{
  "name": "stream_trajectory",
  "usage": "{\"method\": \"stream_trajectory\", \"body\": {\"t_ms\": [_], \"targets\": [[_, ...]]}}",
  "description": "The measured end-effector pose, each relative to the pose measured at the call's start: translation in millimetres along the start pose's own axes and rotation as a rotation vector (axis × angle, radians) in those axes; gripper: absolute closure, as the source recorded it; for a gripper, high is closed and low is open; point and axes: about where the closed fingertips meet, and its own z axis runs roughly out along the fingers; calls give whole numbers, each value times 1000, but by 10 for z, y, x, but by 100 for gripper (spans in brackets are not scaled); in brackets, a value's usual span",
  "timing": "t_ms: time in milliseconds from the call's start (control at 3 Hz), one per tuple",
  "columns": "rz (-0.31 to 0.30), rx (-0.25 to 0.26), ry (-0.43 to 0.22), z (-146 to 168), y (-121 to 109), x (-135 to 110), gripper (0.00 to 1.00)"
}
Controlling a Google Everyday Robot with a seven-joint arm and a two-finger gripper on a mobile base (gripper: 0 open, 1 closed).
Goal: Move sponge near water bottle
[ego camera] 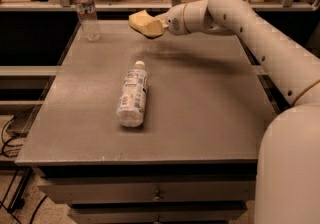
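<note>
Next, I let go of the sponge on the bare tabletop (pixel 107 35), close beside the bottom of the clear water bottle.
The slim clear water bottle (pixel 86 10) with a white cap stands upright at the table's far left corner. My gripper (pixel 150 24) hangs above the far middle of the table, to the right of the water bottle. It is shut on the pale yellow sponge (pixel 141 21) and holds it in the air, clear of the tabletop. A gap of bare table lies between the sponge and the water bottle.
A fatter bottle (pixel 133 97) with a large white label lies on its side in the middle of the grey table (pixel 210 113). A rail and shelf with clutter run behind the table's far edge. Cables lie on the floor at the left.
</note>
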Motion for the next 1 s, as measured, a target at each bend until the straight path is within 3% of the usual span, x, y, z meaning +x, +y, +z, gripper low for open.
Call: {"method": "stream_trajectory", "body": {"t_ms": [333,667,1000], "targets": [[-20,-151,-22,229,460,-116,100],[-20,-151,-22,232,462,-116,100],[-25,-216,-22,478,644,-147,100]]}}
